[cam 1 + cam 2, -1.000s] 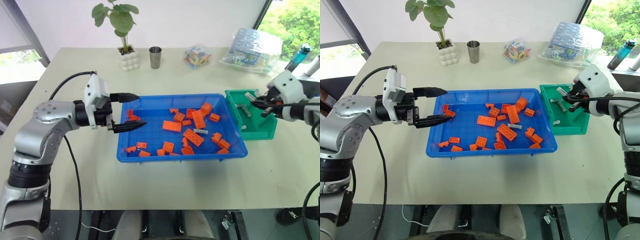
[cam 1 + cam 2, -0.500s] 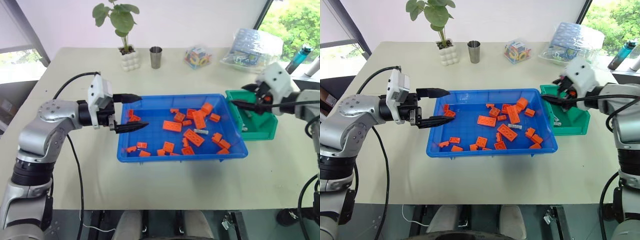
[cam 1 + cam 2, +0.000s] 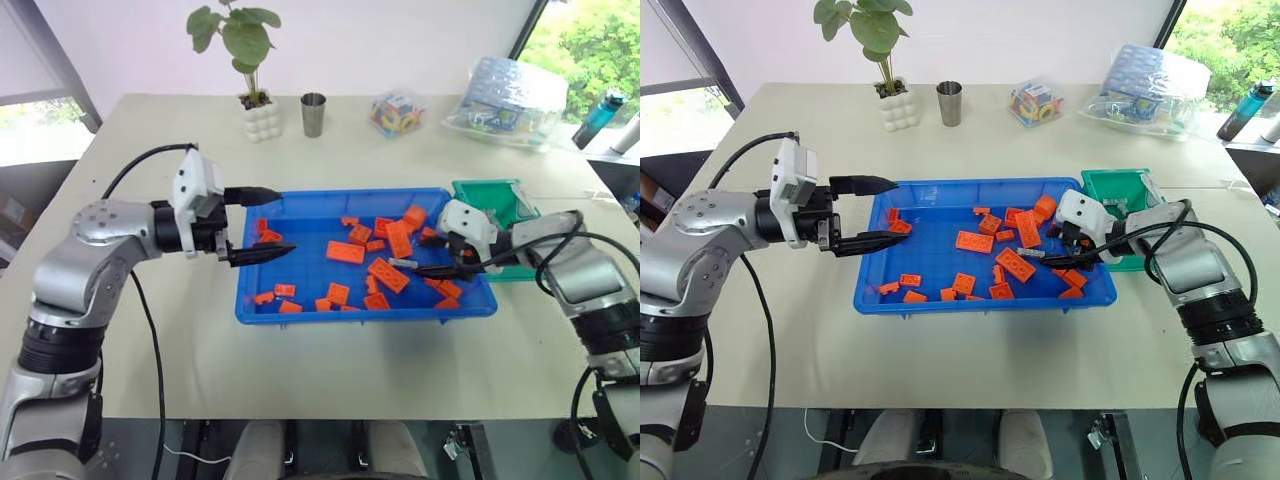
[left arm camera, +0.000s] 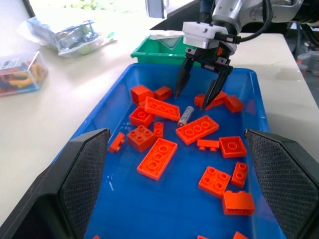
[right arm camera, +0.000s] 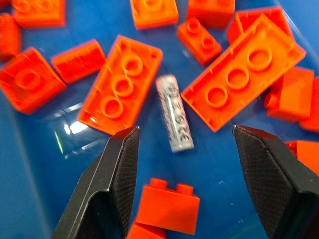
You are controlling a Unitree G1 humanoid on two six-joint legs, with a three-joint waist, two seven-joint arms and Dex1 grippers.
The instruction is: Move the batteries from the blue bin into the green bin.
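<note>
I should first work the battery clear of the two long orange bricks crowding its far end with my right gripper, then open it again and pinch its near end (image 5: pixel 181 141).
One silver-grey battery (image 5: pixel 174 113) lies among orange bricks (image 3: pixel 386 274) in the right half of the blue bin (image 3: pixel 340 312). My right gripper (image 3: pixel 420 255) reaches down into that bin, open. Its fingertips stand either side of the battery (image 4: pixel 186 115), just above it and not touching. The green bin (image 3: pixel 500 200) stands against the blue bin's right end, behind the right wrist. Over the blue bin's left rim my left gripper (image 3: pixel 285 222) hangs open and empty, pointing right.
Several orange bricks (image 3: pixel 972 241) are scattered across the blue bin floor. At the table's far side stand a potted plant (image 3: pixel 256 110), a metal cup (image 3: pixel 312 114), a clear box of coloured pieces (image 3: pixel 395 112) and a plastic bag (image 3: pixel 505 95).
My right gripper opened over the green bin, then swung left and down into the blue bin to straddle the battery. The left arm stayed where it was.
</note>
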